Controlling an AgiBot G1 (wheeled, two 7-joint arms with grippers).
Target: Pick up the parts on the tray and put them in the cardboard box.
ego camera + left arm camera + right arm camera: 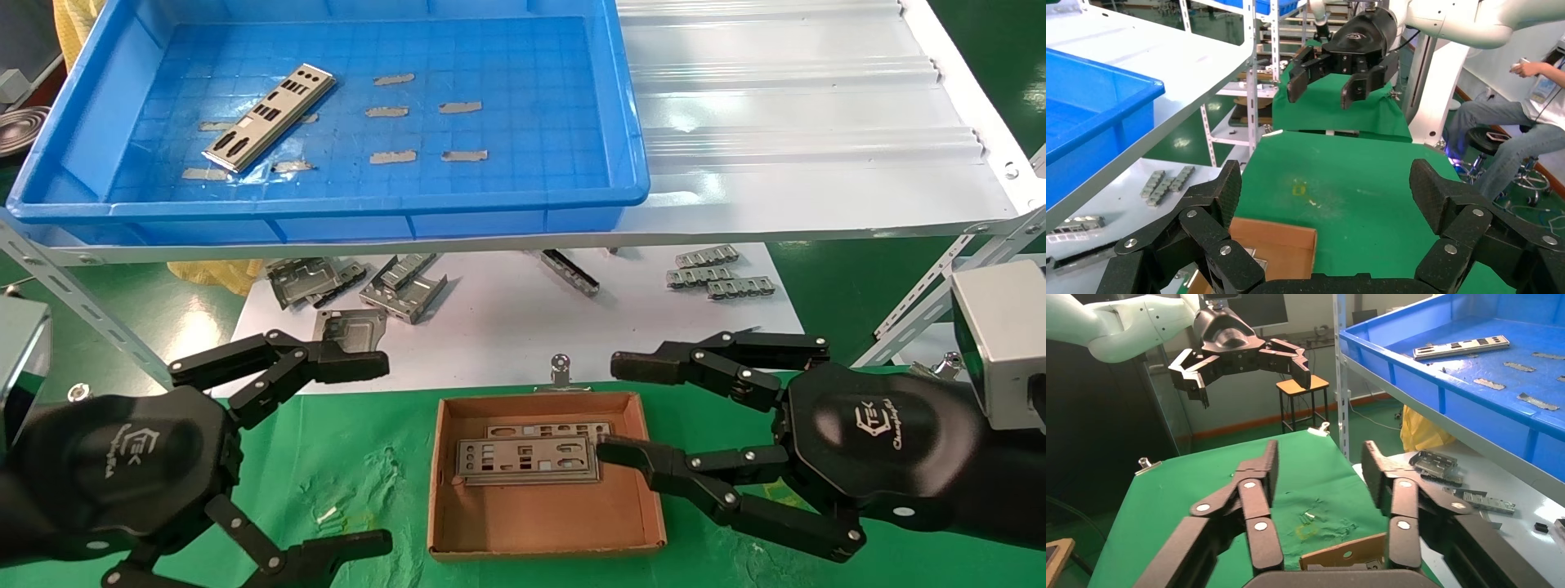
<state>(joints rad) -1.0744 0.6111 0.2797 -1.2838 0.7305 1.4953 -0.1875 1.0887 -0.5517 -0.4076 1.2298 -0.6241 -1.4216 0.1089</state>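
I will next move my left gripper to the blue tray and grip the long sides of the silver part [295, 91], near its far end.
One silver part [270, 118] lies slanted in the left half of the blue tray [629, 122], and shows as the part [1462, 347] in the right wrist view. Two more parts [527, 461] lie stacked flat in the cardboard box [539, 523] on the green cloth. My right gripper [621, 408] is open at the box's right side, holding nothing, with its lower fingertip [614, 450] over the top plate's right end. My left gripper [372, 453] hangs open and empty to the left of the box. A box corner [1273, 245] shows in the left wrist view and the box wall [1346, 554] in the right wrist view.
Folded grey brackets [359, 286] and ridged strips [719, 273] lie on a white sheet under the shelf. A white corrugated panel [801, 106] adjoins the tray on the right. A metal clip [560, 367] stands behind the box. A seated person [1529, 116] is off to the side.
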